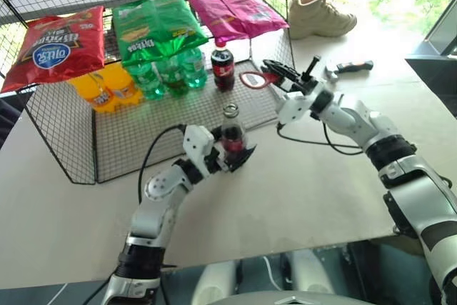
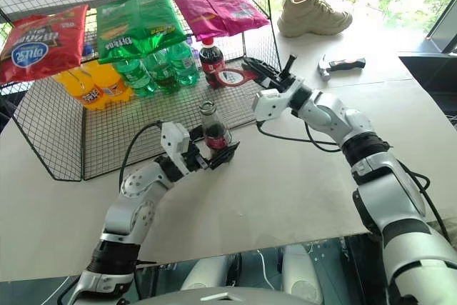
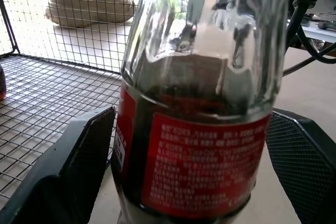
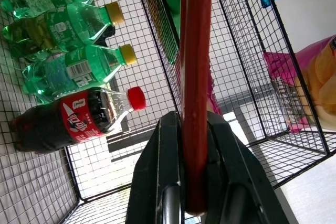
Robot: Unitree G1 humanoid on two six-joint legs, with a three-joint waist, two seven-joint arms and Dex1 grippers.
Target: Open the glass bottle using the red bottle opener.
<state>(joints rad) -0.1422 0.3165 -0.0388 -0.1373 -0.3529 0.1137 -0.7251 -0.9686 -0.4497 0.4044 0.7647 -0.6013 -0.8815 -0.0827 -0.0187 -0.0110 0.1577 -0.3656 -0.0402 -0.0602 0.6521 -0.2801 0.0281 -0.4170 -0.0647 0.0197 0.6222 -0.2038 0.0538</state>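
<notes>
My right gripper will set the red bottle opener down on the bare table (image 1: 287, 146) next to the glass bottle.
The glass bottle (image 1: 232, 133) stands upright just in front of the wire rack, with dark cola and a red label band (image 3: 199, 161). Its top (image 1: 230, 111) looks like an open ring. My left gripper (image 1: 233, 153) is open, one black finger (image 3: 79, 161) on each side of the bottle's lower body, close to the glass. My right gripper (image 1: 273, 71) hovers above and to the right of the bottle, shut on the handle of the red bottle opener (image 4: 195, 77). The opener's ring head (image 1: 253, 80) points left toward the rack.
A wire rack (image 1: 143, 141) behind the bottle holds chip bags, green and orange bottles and a stouter cola bottle (image 1: 223, 66) with a red cap. A beige shoe (image 1: 318, 13) and a black-handled tool (image 1: 350, 68) lie at the far right of the table.
</notes>
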